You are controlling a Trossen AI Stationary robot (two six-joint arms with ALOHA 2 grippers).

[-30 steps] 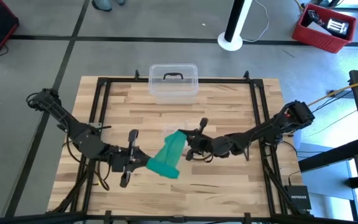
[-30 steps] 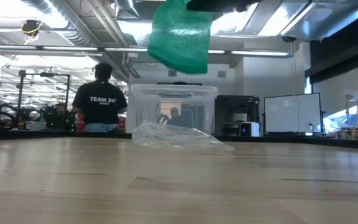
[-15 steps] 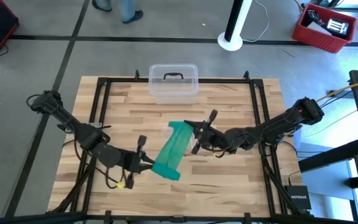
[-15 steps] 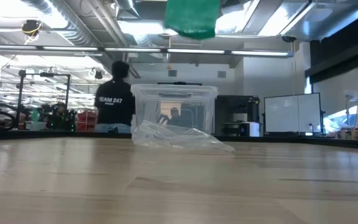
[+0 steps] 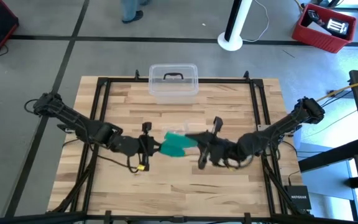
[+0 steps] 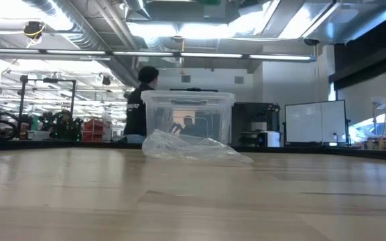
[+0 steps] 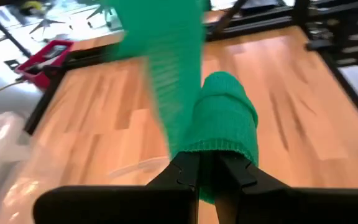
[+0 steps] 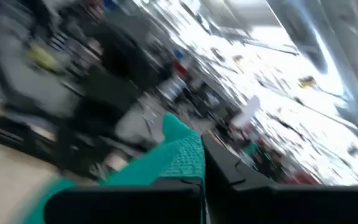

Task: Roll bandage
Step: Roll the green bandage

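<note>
Next, I release the bandage's loose end with my right gripper above the bare wood on the near side of my left gripper [image 5: 172,164].
The teal-green bandage [image 5: 176,144] hangs in the air over the middle of the table, between my two grippers. My left gripper [image 5: 156,147] is shut on its rolled end, which fills the left wrist view as a thick roll [image 7: 222,118]. From the roll a loose strip [image 7: 160,56] runs away from it toward my right gripper [image 5: 195,142], which is shut on the strip's other end [image 8: 179,155]. The low view shows no bandage. My left gripper pinches the bandage's rolled end [image 7: 225,140] between its two fingers, coming from the table's left and slanting a little down. The roll is lifted clear of the table. My right gripper pinches the strip's free end [image 8: 184,149] between its fingers, coming about level from the table's right. That end is clear of the table too.
A crinkled clear plastic wrapper [image 6: 193,147] lies on the wood beneath the bandage, toward the far side. Behind it, a clear lidded box [image 5: 173,81] stands at the table's far edge. A person [image 6: 139,100] walks in the room beyond.
My right gripper has risen with its end of the strip and turned. My left gripper has gone toward the table's right and far side and rolled. The bandage, then a long slanting strip, now looks short between the grippers and has left the top of the low view.
</note>
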